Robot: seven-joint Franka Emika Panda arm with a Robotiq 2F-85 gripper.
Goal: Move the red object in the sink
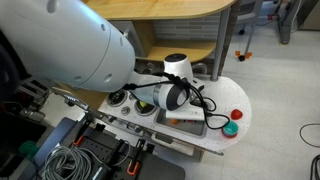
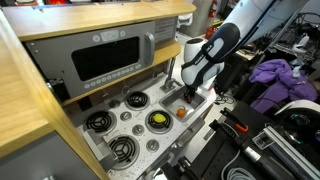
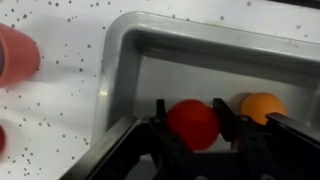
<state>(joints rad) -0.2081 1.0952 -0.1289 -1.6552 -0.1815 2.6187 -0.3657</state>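
Observation:
The robot's gripper will release the red ball on the bottom of the sink, beside the sink's end (image 1: 194, 125) (image 3: 157, 122) nearest the red cup.
The red object is a red ball (image 3: 192, 124) held in my gripper over the bottom of the grey metal sink (image 3: 120, 50). In the wrist view my gripper (image 3: 188, 105) has one black finger on each side of the ball, and both touch it. An orange ball (image 3: 263, 107) lies just right of it in the sink and also shows in an exterior view (image 2: 181, 113). In both exterior views the gripper (image 1: 188, 110) (image 2: 190, 95) reaches down into the sink; the red ball is hidden there.
A red cup (image 3: 15, 55) stands on the speckled white counter left of the sink. In an exterior view a red piece (image 1: 237, 114) and a green piece (image 1: 229, 129) lie on the counter's end. Toy stove burners (image 2: 130, 100) and an oven front (image 2: 110, 55) are beside the sink.

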